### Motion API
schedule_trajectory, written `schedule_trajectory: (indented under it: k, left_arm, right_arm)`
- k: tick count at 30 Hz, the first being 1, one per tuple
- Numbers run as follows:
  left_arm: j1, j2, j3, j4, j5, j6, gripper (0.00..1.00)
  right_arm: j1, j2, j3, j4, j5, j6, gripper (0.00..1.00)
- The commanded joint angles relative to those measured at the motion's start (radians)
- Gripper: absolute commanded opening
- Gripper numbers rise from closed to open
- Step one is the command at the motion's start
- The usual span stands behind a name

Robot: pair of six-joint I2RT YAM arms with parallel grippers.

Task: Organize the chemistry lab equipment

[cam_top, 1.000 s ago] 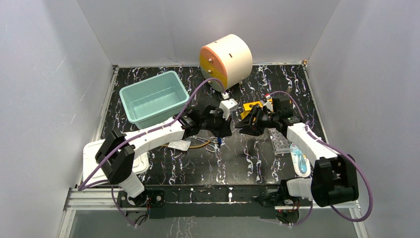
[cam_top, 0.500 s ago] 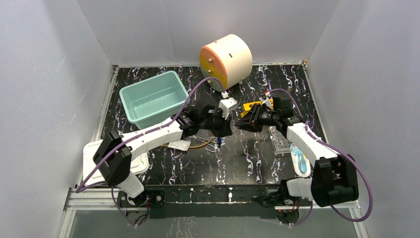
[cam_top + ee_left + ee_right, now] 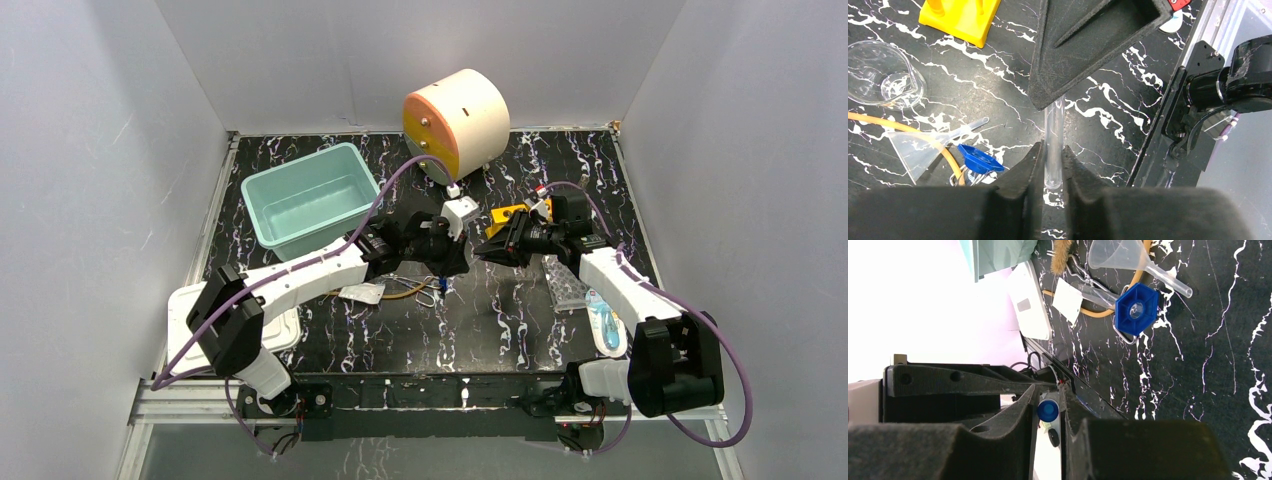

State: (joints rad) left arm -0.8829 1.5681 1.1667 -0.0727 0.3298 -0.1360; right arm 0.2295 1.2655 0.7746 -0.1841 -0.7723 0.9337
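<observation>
The robot's right gripper needs to release the blue-capped tube in the clear well plate's edge [image 3: 552,268] next to the yellow rack.
A clear blue-capped tube [image 3: 1053,130] hangs in the air between my two grippers above the middle of the table. My left gripper [image 3: 1052,150] is shut on its rounded bottom end. My right gripper [image 3: 1048,395] is shut on the other end, where the blue cap [image 3: 1048,410] shows between its fingers. In the top view the two grippers meet tip to tip [image 3: 476,254]. On the table below lie a clear funnel [image 3: 918,145], a measuring cylinder with a blue hexagonal base [image 3: 1137,309], a brown brush [image 3: 1062,255], a white packet [image 3: 362,292] and metal forceps, partly hidden. The yellow rack [image 3: 507,214] stands behind the right gripper.
A teal bin [image 3: 310,200] stands at the back left and an orange-and-cream drum [image 3: 455,120] at the back. A clear beaker [image 3: 883,75] and orange tubing [image 3: 878,120] lie near the funnel. A clear well plate [image 3: 565,285] and another capped tube [image 3: 604,325] lie at the right. A white tray [image 3: 185,310] sits at the near left.
My right gripper's jaws have narrowed onto the capped end of the tube. Both arms have shifted slightly; the left gripper still has the tube's bottom end.
</observation>
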Motion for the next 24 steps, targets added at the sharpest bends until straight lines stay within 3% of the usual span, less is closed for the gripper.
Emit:
schedule_trajectory:
  k: [1, 5, 9, 16, 24]
  left_arm:
    - [0.017, -0.057, 0.031, -0.007, -0.003, -0.009, 0.27]
    - [0.034, -0.075, 0.017, 0.000, -0.031, -0.037, 0.59]
    - [0.060, -0.112, -0.007, 0.006, -0.044, -0.072, 0.75]
    - [0.077, -0.167, -0.134, 0.090, -0.075, -0.177, 0.80]
    - [0.077, -0.169, -0.164, 0.086, -0.083, -0.182, 0.80]
  right_arm:
    - [0.003, -0.010, 0.071, -0.035, 0.001, -0.028, 0.22]
    - [0.001, -0.004, 0.154, -0.188, 0.125, -0.143, 0.21]
    - [0.001, 0.010, 0.275, -0.402, 0.348, -0.294, 0.22]
    - [0.002, 0.010, 0.405, -0.645, 0.793, -0.447, 0.23]
    - [0.000, -0.013, 0.442, -0.732, 1.076, -0.484, 0.23]
